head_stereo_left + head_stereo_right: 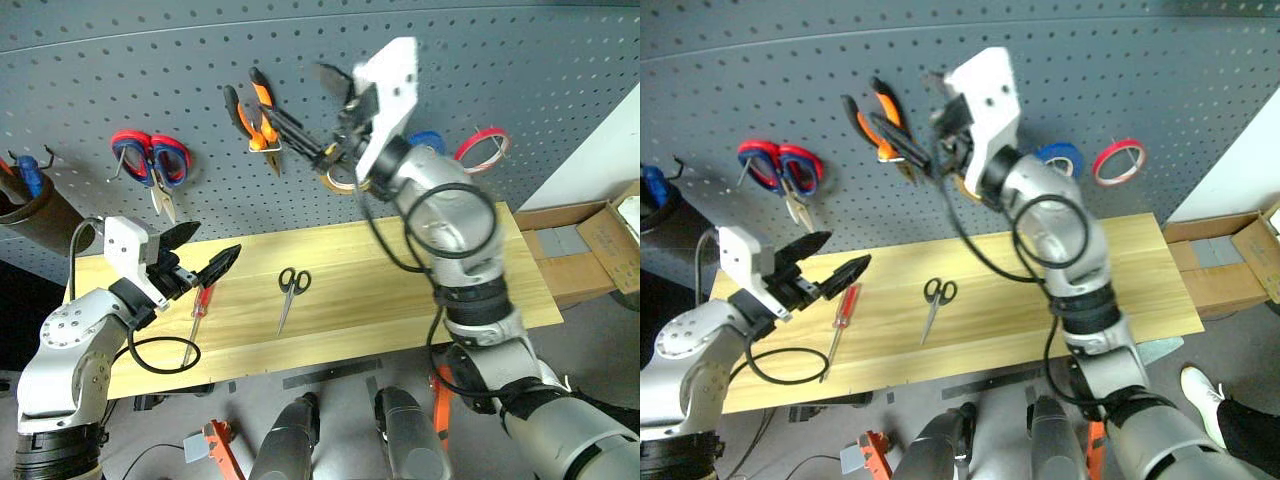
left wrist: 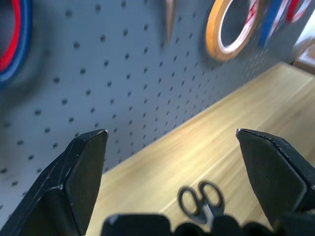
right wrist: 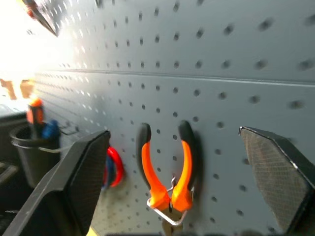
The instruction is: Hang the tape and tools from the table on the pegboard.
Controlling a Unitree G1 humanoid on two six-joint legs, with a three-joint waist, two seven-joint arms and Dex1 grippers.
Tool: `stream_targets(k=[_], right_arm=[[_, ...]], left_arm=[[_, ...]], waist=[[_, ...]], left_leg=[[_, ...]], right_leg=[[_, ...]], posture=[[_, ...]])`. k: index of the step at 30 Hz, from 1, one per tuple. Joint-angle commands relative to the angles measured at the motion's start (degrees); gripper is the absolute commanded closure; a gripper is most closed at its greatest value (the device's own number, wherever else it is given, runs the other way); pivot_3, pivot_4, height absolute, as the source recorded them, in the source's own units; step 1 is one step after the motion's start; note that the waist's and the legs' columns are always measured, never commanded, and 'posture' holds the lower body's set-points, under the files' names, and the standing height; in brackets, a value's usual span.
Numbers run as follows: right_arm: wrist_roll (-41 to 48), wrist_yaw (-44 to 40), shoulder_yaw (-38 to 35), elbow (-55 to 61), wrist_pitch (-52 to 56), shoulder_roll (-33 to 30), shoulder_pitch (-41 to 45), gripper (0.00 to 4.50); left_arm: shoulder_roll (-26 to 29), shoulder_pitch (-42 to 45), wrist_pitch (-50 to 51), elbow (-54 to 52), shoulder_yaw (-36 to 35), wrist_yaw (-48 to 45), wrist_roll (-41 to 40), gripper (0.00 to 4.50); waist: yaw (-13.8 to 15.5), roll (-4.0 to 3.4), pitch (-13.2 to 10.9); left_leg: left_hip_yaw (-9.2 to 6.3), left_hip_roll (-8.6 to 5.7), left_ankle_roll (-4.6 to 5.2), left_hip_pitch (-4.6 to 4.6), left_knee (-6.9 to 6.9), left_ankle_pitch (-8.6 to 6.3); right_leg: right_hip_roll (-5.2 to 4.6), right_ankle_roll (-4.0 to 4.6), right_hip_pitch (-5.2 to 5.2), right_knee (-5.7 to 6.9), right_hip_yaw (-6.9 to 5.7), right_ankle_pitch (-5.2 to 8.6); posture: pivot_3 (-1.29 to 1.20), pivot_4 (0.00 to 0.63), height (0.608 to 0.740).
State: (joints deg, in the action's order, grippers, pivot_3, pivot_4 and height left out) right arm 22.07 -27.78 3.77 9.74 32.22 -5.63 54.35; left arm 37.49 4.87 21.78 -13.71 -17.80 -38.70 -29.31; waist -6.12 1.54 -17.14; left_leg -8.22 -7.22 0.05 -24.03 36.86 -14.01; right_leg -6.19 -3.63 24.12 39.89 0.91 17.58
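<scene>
The small black scissors are on the table. Next, my left gripper goes to them and closes on their metal blades (image 1: 287, 308) (image 2: 209, 217), just below the finger loops.
The orange-and-black pliers (image 1: 258, 118) hang from a hook on the dark grey pegboard (image 1: 140, 60). My right gripper (image 1: 305, 110) is open just in front of them, holding nothing; in the right wrist view the pliers (image 3: 170, 172) show between its spread fingers. The blue tape (image 1: 428, 142) hangs on the board behind my right arm. On the table (image 1: 400, 290) lie the red-handled screwdriver (image 1: 201, 308) and the small black scissors (image 1: 292, 288). My left gripper (image 1: 213, 242) is open and empty, just above the screwdriver's handle end.
Red-and-blue scissors (image 1: 150, 160) hang at the board's left. A yellow tape roll (image 1: 338, 181) and a thin red roll (image 1: 483, 148) hang near the blue one. A dark tool cup (image 1: 30, 205) is mounted far left. Cardboard boxes (image 1: 590, 240) stand past the table's right end.
</scene>
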Motion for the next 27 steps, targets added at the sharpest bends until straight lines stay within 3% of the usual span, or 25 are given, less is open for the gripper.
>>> stream_targets(k=[1,7,10,16,20,27], right_arm=[[9.22,-2.24,-4.13,8.73,9.14,-3.57,-2.66,0.01],[21.49,-3.83,-8.95,16.6,22.39,-12.69,-7.83,0.01],[27.34,-10.83,-8.0,21.96,28.48,-22.79,-14.2,0.01],[24.15,-17.67,-0.66,28.87,24.53,-34.14,-22.32,0.01],[19.77,-19.51,4.1,30.95,20.05,-36.83,-25.7,0.01],[18.31,-19.17,6.94,32.1,17.96,-36.28,-27.39,0.01]], left_arm=[[0.82,-1.95,2.52,-3.35,3.63,1.71,3.36,0.0],[0.52,-2.6,11.37,-6.96,9.87,8.16,8.79,0.0],[-1.21,-1.82,20.29,-9.23,14.68,12.73,10.47,0.0],[-5.4,2.1,32.15,-9.84,20.09,19.25,12.98,0.0],[-8.34,4.64,35.29,-7.56,23.03,21.51,14.53,0.0],[-11.45,7.95,36.61,-0.33,26.21,24.43,18.43,0.0]], waist=[[0.01,0.06,-0.18],[0.27,0.18,-1.0],[0.73,0.23,-1.29],[1.08,0.6,-1.77],[1.36,0.69,-1.82],[1.51,0.9,-1.94]], left_leg=[[0.02,0.01,0.01,0.01,0.0,0.0],[0.09,0.01,0.09,-0.03,0.01,-0.05],[0.13,0.03,0.12,-0.06,0.0,-0.07],[0.45,0.14,0.26,-0.12,0.04,-0.16],[0.46,0.16,0.25,-0.11,0.1,-0.16],[0.48,0.16,0.25,-0.12,0.1,-0.16]], right_leg=[[0.0,0.0,-0.01,0.0,0.01,0.0],[-0.01,0.0,-0.01,-0.03,0.04,0.0],[-0.02,0.0,0.0,-0.08,0.04,0.0],[-0.03,-0.06,0.0,-0.24,0.04,-0.03],[-0.03,-0.11,-0.03,-0.26,-0.01,-0.06],[-0.03,-0.16,-0.04,-0.32,-0.02,-0.09]], posture=[[-0.08,0.367,0.74],[-0.1,0.377,0.74],[-0.1,0.38,0.74],[-0.12,0.388,0.74],[-0.11,0.391,0.74],[-0.12,0.393,0.74]])
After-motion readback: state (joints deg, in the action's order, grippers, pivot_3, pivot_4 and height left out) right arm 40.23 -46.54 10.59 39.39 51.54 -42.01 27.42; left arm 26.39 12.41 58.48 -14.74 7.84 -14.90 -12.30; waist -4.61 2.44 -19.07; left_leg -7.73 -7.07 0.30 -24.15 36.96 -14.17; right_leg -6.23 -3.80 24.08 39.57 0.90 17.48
